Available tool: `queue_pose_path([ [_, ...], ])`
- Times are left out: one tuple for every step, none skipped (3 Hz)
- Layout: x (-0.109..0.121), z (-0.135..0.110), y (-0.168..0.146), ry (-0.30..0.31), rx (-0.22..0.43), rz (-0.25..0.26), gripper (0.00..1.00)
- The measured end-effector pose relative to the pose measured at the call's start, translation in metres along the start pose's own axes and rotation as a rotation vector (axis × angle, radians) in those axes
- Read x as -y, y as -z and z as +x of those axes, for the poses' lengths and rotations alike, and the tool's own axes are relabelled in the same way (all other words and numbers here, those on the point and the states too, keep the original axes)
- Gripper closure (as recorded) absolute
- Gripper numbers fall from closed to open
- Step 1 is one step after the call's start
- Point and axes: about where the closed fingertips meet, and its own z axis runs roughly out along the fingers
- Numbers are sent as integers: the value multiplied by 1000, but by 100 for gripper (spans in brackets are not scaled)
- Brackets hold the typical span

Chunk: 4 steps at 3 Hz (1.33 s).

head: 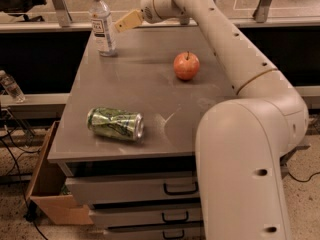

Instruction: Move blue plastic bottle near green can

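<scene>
My gripper is going to close on the upper part (pixel 99 9) of the plastic bottle, in the space between the bottle's white cap and its white label.
The plastic bottle (pixel 101 24) stands upright at the far left corner of the grey table (pixel 150 89); it is clear with a white cap and a white label. The green can (pixel 115 123) lies on its side, dented, near the table's front left edge. My gripper (pixel 126 21) reaches in from the right at the far side of the table. It hovers just right of the bottle at label height, a small gap away. It holds nothing.
A red apple (pixel 186 66) sits right of the table's middle. My arm's large white body (pixel 245 149) fills the right foreground. A smaller clear bottle (pixel 10 86) stands off the table at left. A cardboard box (pixel 50 194) sits on the floor by the drawers (pixel 135 189).
</scene>
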Motion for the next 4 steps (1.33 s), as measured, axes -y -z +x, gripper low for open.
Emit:
queue_pose_path([
  [-14,-6,-30,-47,46,-51,0],
  [-33,-11,-45,-86,84,-130,0],
  [-53,-10,-51,-118,106,-216,0],
  [-71,-13,-54,-126,113,-277,0],
])
